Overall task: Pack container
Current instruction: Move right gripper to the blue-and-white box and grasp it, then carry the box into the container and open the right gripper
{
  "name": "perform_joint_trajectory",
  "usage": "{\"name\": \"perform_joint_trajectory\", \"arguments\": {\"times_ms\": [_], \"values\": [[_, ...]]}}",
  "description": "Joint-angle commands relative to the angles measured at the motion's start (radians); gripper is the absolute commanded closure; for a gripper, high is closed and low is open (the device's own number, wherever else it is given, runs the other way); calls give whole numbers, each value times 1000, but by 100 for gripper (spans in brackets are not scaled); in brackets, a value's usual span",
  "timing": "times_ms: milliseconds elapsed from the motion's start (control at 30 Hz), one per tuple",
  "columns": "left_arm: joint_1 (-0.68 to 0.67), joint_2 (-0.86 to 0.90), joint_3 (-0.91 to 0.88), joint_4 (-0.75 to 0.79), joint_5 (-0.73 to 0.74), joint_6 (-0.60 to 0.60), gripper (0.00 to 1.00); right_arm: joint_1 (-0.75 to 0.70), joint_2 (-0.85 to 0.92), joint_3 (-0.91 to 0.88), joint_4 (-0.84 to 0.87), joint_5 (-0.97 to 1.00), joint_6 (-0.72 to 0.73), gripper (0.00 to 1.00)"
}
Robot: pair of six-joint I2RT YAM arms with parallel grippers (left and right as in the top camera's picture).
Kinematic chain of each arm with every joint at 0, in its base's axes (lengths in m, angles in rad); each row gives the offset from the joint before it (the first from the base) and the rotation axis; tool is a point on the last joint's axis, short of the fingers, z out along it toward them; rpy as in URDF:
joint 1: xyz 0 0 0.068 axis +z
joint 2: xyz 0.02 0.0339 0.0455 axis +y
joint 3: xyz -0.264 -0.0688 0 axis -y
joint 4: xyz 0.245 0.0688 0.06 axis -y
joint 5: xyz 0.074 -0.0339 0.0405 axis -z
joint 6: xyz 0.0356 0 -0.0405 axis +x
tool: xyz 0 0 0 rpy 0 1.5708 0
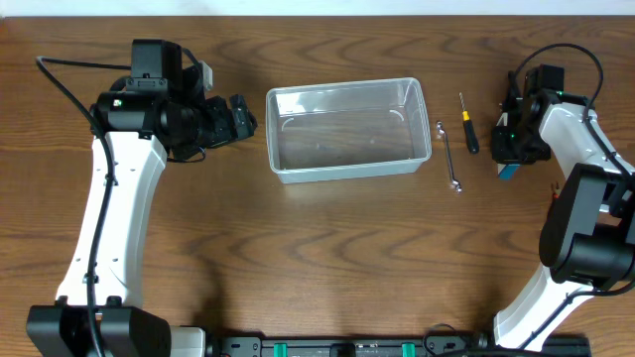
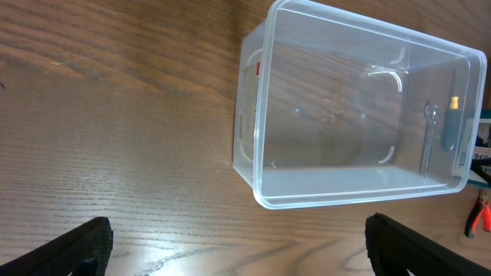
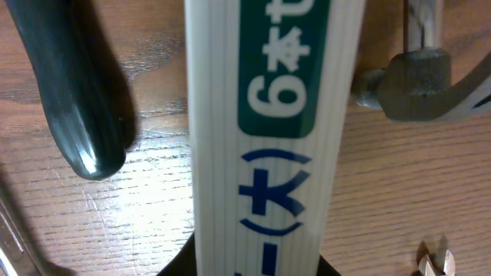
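Observation:
The robot's right gripper needs to set the small blue-and-white box down inside the clear plastic container, halfway along the container's near long side (image 1: 344, 144).
The clear plastic container (image 1: 279, 132) stands at the table's middle, with nothing inside; it also shows in the left wrist view (image 2: 261, 115). My left gripper (image 1: 244, 119) is open wide and empty just left of it, fingers apart (image 2: 238, 257). My right gripper (image 1: 509, 149) is at the far right, its fingers shut on a small blue-and-white box (image 3: 261, 138), whose end sticks out below (image 1: 507, 172). A black-handled screwdriver (image 1: 468, 131) and a small wrench (image 1: 449, 156) lie between the container and the right gripper.
In the right wrist view the screwdriver handle (image 3: 77, 100) lies left of the box and a grey metal tool (image 3: 414, 84) at the upper right. Red-handled pliers (image 2: 479, 216) show at the left wrist view's right edge.

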Motion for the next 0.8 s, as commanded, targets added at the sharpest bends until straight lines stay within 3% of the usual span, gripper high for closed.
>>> {"name": "perform_joint_trajectory", "arguments": {"times_ms": [0, 167, 333, 567, 767], "values": [[-2, -6, 0, -3, -12, 1, 2, -5, 2, 40, -29, -1, 4, 96], [-2, -6, 0, -3, -12, 1, 2, 6, 0, 191, -132, -1, 19, 99], [-2, -6, 0, -3, -12, 1, 2, 49, 0, 469, -279, -32, -5, 99], [-2, -6, 0, -3, -12, 1, 2, 173, 0, 802, -426, -147, -117, 99], [-2, -6, 0, -3, -12, 1, 2, 348, 0, 883, -463, -231, -319, 99]]}}
